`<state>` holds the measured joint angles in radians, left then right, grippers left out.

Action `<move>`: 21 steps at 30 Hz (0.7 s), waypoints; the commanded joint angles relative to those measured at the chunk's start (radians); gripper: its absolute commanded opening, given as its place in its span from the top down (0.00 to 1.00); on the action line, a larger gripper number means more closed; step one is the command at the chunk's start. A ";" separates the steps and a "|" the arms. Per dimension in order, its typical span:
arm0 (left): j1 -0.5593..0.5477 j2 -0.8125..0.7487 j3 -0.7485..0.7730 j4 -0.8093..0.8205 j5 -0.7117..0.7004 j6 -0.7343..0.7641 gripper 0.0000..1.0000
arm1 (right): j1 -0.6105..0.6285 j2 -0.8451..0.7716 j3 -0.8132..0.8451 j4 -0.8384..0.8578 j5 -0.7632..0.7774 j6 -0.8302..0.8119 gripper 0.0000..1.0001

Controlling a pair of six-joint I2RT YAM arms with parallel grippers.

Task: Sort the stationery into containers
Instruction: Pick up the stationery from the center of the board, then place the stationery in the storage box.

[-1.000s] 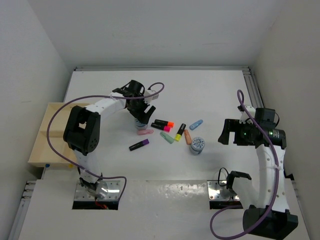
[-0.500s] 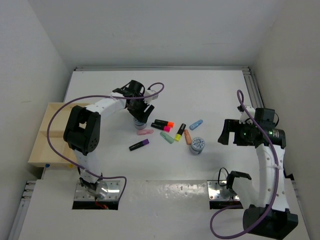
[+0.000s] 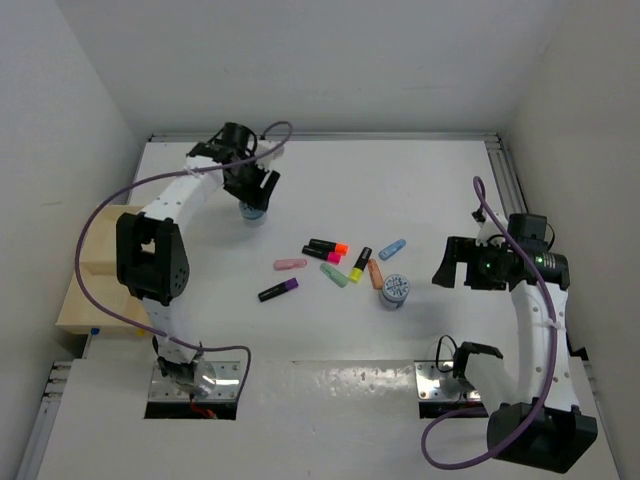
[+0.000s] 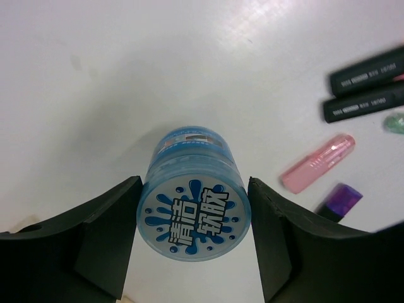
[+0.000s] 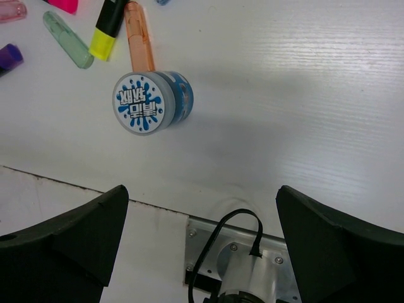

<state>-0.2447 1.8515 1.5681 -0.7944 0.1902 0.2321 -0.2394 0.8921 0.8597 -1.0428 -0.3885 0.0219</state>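
Observation:
The robot's right gripper needs to next move to the patterned top (image 3: 397, 286) (image 5: 143, 103) of the standing jar beside the salmon stub and close there.
My left gripper (image 3: 254, 197) is shut on a round blue patterned jar (image 4: 194, 202), held just off the table at the back left, apart from the pile. The second jar (image 3: 395, 290) stands by the pile, also in the right wrist view (image 5: 151, 102). The pink stub (image 3: 290, 264), purple highlighter (image 3: 278, 290), orange highlighter (image 3: 327, 245), pink highlighter (image 3: 322, 255), green stub (image 3: 334, 275), yellow highlighter (image 3: 360, 265), salmon stub (image 3: 375, 273) and blue stub (image 3: 392, 248) lie mid-table. My right gripper (image 3: 447, 262) is open and empty, right of the second jar. The wooden tray (image 3: 85, 290) sits at the left edge.
White walls close the table at the back and both sides. A metal rail (image 3: 500, 170) runs along the right edge. The arms' base plates (image 3: 445, 380) are at the near edge, and purple cables loop from each arm.
My left gripper has carried the jar from the left end of the pile toward the back left of the table. The right arm has barely moved.

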 commanded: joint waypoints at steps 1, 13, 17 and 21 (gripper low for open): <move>0.059 -0.028 0.142 -0.094 -0.043 0.001 0.91 | -0.003 0.008 0.007 0.040 -0.039 -0.002 0.01; 0.496 0.005 0.362 -0.298 -0.146 -0.002 1.00 | -0.003 0.060 0.018 0.046 -0.096 0.004 0.01; 0.585 0.012 0.357 -0.275 -0.170 0.013 1.00 | -0.003 0.080 0.021 0.047 -0.116 0.007 0.01; 0.662 0.043 0.343 -0.244 -0.186 0.039 1.00 | -0.003 0.094 0.032 0.044 -0.121 0.007 0.01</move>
<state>0.3958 1.8854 1.8843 -1.0664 0.0181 0.2424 -0.2394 0.9783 0.8597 -1.0225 -0.4801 0.0261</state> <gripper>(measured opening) 0.703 0.985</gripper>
